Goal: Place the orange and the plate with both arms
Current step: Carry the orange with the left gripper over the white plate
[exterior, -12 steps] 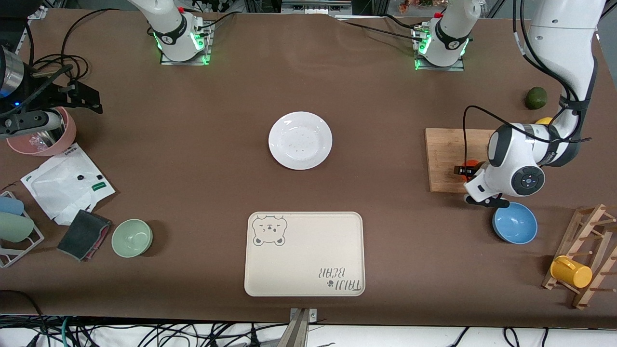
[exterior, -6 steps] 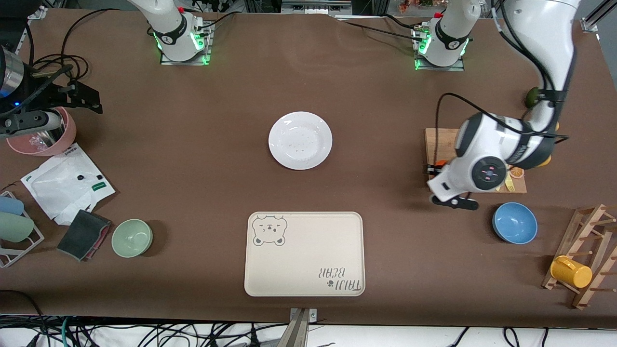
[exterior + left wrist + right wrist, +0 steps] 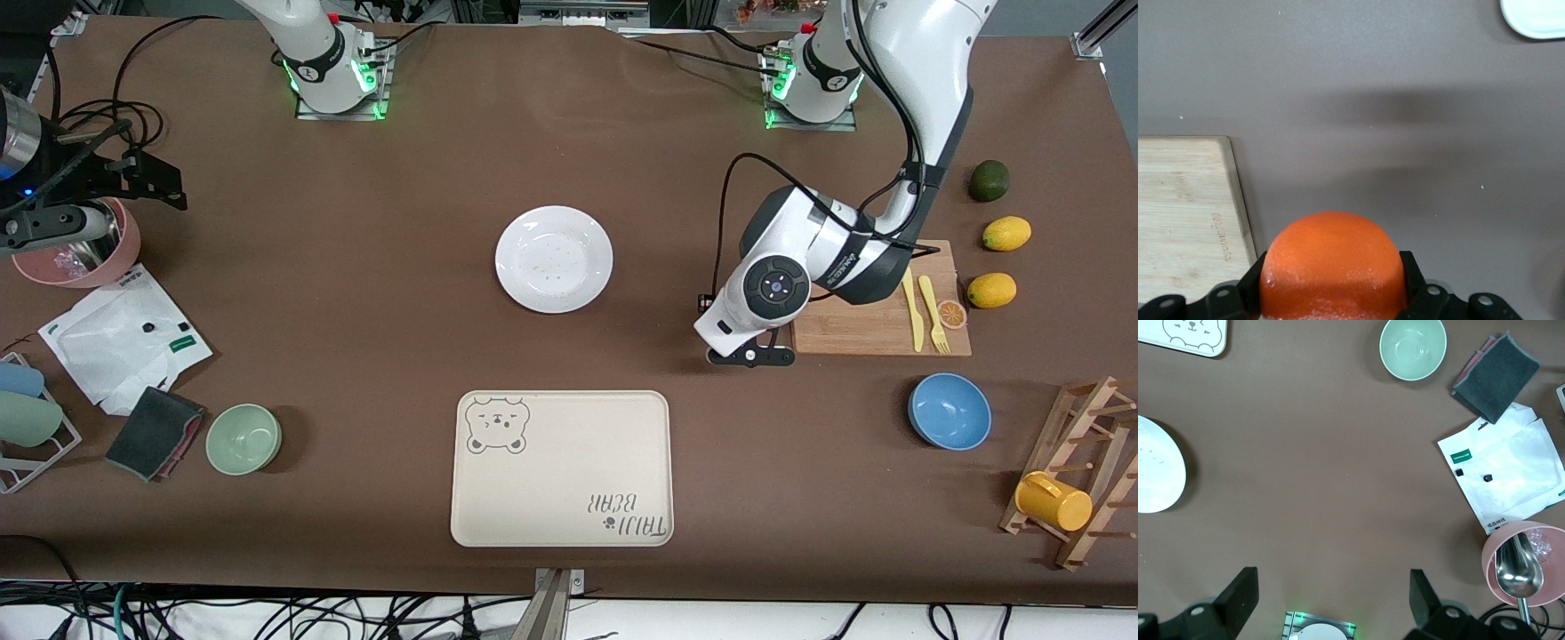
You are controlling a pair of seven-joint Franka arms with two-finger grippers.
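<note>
Next, my left gripper releases the orange in the middle of the white plate [image 3: 561,268].
The orange [image 3: 1333,263] is a round reddish-orange fruit held between the fingers of my left gripper [image 3: 1333,283], which is shut on it. In the front view the left hand [image 3: 772,289] hangs over bare table beside the wooden cutting board [image 3: 845,327], and the orange is hidden under it. The white plate [image 3: 554,259] lies mid-table, and a corner of the bear tray [image 3: 1537,19] shows in the left wrist view. My right gripper [image 3: 1331,600] waits open and holds nothing, high over the right arm's end of the table; the plate [image 3: 1155,463] lies off to one side there.
The beige bear tray [image 3: 560,480] lies nearer the camera than the plate. Yellow cutlery [image 3: 925,311] and an orange slice [image 3: 952,313] are on the board, with two lemons [image 3: 1006,233] beside it. A blue bowl [image 3: 949,411], green bowl [image 3: 244,438] and pink bowl [image 3: 89,262] stand around.
The left arm has swung off the cutting board toward the plate with the orange in its grip, uncovering the board and lemons. The right arm has not moved.
</note>
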